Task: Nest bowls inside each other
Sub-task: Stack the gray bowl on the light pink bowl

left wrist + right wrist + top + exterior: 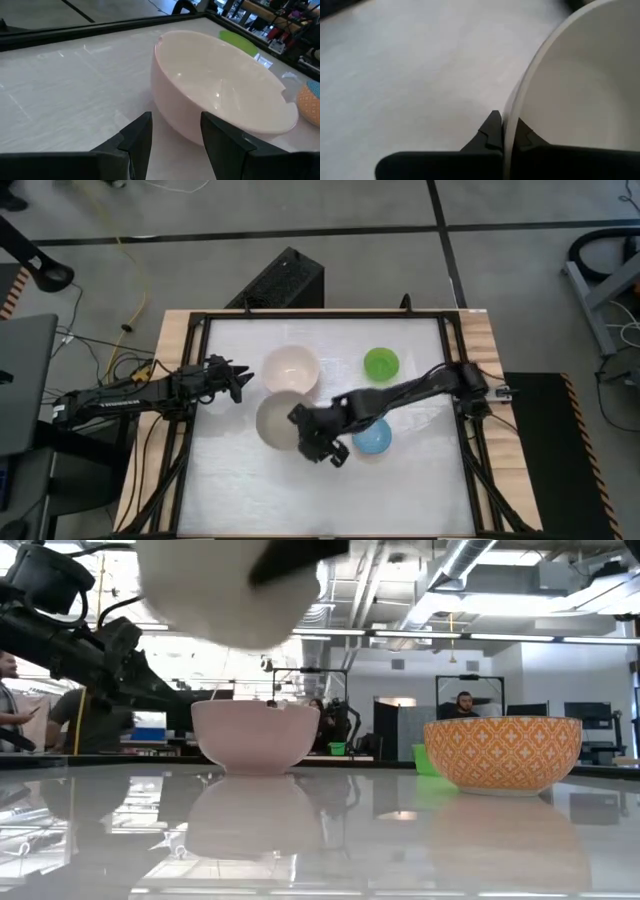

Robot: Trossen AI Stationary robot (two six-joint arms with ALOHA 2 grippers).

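Note:
Next, my right gripper releases the beige-grey bowl, which hangs above the table now, inside the pale pink bowl [290, 368].
My right gripper [300, 425] is shut on the large beige-grey bowl [275, 420], which hangs above the table at the top of the low view [230, 590]. The pale pink bowl [290, 368] stands on its base just behind it. My left gripper [175, 135] waits open at the pink bowl's left, apart from it. The green bowl [381, 363] sits on the table at the far right. The blue bowl [373, 438], orange-patterned outside [503, 752], rests beside my right arm. My right gripper pinches the beige-grey bowl's rim [507, 125] on its right side. One finger [522, 135] is inside the bowl and one finger [490, 131] outside. The fingers slant down from the table's right. The bowl is lifted clear of the table.
A black frame [200, 320] runs around the white table top. Bare table lies toward the near edge [330, 500]. People and equipment show in the room beyond the far edge in the low view.

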